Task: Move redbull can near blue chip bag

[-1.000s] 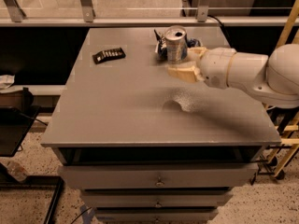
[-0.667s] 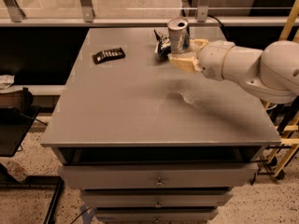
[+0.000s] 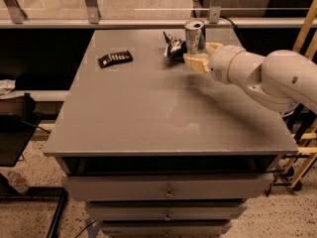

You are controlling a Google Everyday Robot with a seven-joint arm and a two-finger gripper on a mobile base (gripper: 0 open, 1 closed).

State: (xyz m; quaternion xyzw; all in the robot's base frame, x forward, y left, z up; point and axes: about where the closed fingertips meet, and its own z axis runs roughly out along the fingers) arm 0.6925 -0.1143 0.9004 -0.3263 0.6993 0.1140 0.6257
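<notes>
Next, my gripper releases the redbull can on the grey table (image 3: 203, 62) beside the blue chip bag, closer to the white arm.
The redbull can (image 3: 194, 35), tall, slim and silver with a pull-tab top, is held upright in the air above the table's far part. My gripper (image 3: 199, 56) reaches in from the right and is shut on the can's lower part. The blue chip bag (image 3: 173, 46), small, dark and wrinkled, lies just left of the can, close to or touching it. The white arm (image 3: 262, 76) stretches across the table's right side.
A flat black rectangular packet (image 3: 115, 58) lies at the far left of the grey table (image 3: 148, 118). A glass railing runs behind the table. Drawers sit below the front edge. Yellow frame legs (image 3: 303, 133) stand to the right.
The gripper has carried the can farther toward the back of the table and slightly right, closer to the blue chip bag.
</notes>
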